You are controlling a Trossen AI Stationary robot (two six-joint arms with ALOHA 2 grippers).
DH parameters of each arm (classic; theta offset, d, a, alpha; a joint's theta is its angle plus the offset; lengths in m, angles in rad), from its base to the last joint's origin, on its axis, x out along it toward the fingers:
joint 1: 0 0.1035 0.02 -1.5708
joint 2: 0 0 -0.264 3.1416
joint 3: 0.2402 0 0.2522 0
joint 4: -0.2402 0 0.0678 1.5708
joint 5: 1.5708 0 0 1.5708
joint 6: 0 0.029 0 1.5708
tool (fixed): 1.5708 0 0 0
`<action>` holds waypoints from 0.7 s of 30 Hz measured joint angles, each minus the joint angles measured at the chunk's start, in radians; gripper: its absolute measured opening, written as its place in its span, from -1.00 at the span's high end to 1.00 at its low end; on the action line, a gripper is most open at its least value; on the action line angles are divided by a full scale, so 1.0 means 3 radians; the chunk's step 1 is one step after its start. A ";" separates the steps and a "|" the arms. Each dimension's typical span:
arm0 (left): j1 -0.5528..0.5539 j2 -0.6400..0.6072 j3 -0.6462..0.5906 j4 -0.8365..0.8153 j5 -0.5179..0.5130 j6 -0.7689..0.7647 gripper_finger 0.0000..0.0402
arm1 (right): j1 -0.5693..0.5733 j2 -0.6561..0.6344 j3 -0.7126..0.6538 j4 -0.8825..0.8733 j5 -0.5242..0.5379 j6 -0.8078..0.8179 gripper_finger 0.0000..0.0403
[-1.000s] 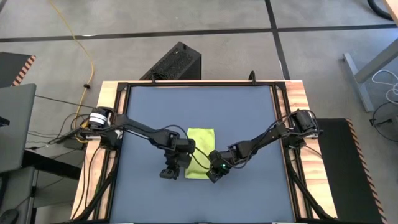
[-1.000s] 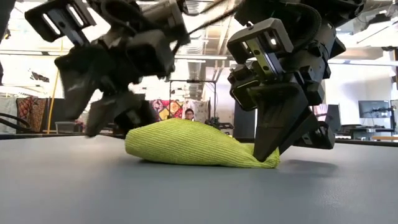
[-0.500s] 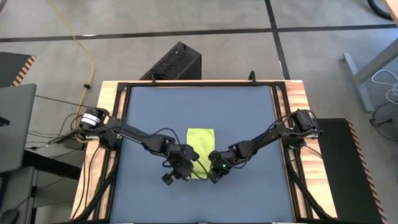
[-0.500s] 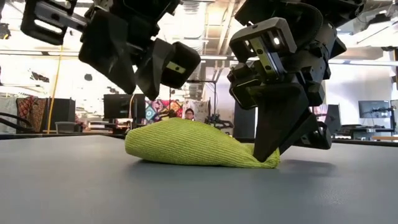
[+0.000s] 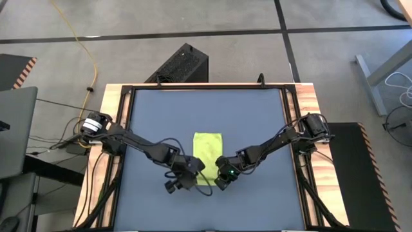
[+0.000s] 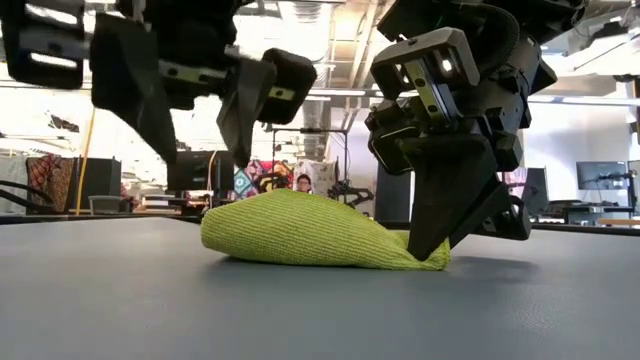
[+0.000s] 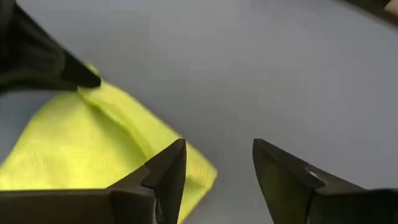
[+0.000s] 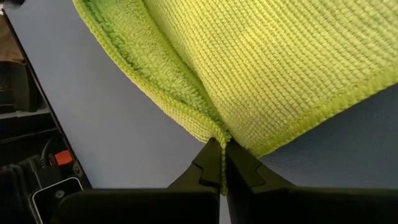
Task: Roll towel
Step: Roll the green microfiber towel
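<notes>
The towel's near part humps up slack beside my right gripper. So my left gripper should pinch the towel's loose near corner (image 7: 206, 173) and pull the towel's edge straight before rolling.
The lime towel (image 5: 208, 149) lies mid-table, its far part flat and its near part humped up (image 6: 300, 230). My right gripper (image 6: 432, 258) is shut on the towel's near right corner, low at the table top. My left gripper (image 6: 203, 140) hangs open above the towel's left end and touches nothing. In the left wrist view its two fingers stand apart, the left one over the towel (image 7: 81, 149), whose corner pokes into the gap. In the high view the left gripper (image 5: 192, 175) is at the towel's near left and the right gripper (image 5: 221, 182) at its near right. My right gripper pinches the towel's near right corner (image 8: 219, 135), where two hemmed edges meet, between its two fingertips (image 8: 239, 169). The fingers slant down at it from the table's right. The corner sits just at the table top, and the cloth rises from it into a slack hump.
The blue-grey table top (image 5: 154, 116) has bare room on every side of the towel. A black frame rail (image 5: 206, 87) runs round the table. A dark box (image 5: 180, 64) stands on the floor beyond the far edge.
My left gripper has risen clear of the towel's left end, moved toward the table's near edge, rolled about its own axis and opened. My right gripper has kept still with the corner. The towel keeps its humped shape.
</notes>
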 joint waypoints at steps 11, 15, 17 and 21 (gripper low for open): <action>-0.0034 0.0084 -0.0062 0.0194 -0.0388 0.0750 0.12 | -0.0023 0.0001 0.0000 0.0011 -0.0014 0.0002 0.87; -0.0034 0.0287 -0.0061 0.0314 -0.0569 0.0894 0.12 | -0.0021 0.0001 -0.0002 0.0023 -0.0004 0.0010 0.87; -0.0041 0.0346 -0.0034 0.0316 -0.0696 0.0856 0.12 | -0.0021 0.0001 0.0001 -0.0004 -0.0003 0.0024 0.87; -0.0041 0.0339 -0.0029 0.0323 -0.0742 0.0776 0.13 | -0.0021 0.0001 0.0001 0.0005 0.0001 0.0027 0.87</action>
